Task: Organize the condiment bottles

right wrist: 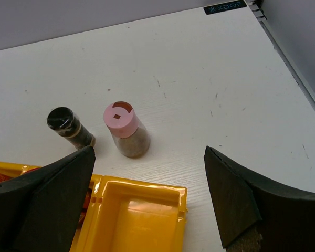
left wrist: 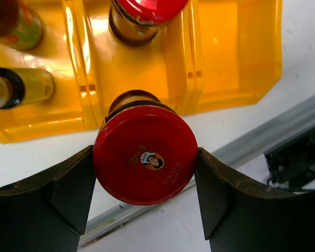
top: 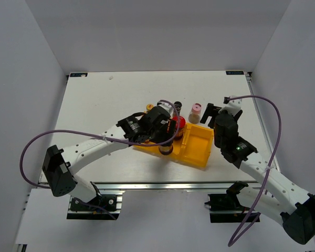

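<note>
Next, I move my right gripper to the pink-lidded shaker behind the yellow tray and close it on the shaker's lid (top: 197, 107) (right wrist: 121, 121).
My left gripper (left wrist: 145, 153) is shut on a red-lidded jar (left wrist: 142, 176), its fingers (left wrist: 68, 194) pressing both sides of the lid, above the near wall of the yellow tray (left wrist: 147, 79). A second red-lidded jar (left wrist: 147, 13) stands in the tray's middle compartment. Two slim bottles (left wrist: 21, 86) stand in the left compartment. My right gripper (right wrist: 148, 157) is open and holds nothing, hovering over the tray's bare right compartment (right wrist: 131, 220). Beyond it on the table stand the pink-lidded shaker (right wrist: 124, 128) and the dark spice jar (right wrist: 68, 126).
From above, the tray (top: 199, 149) sits mid-table beneath the left gripper (top: 165, 134). The shaker (top: 195, 112) stands just behind it. A metal rail (left wrist: 283, 123) runs along the table's near edge.
</note>
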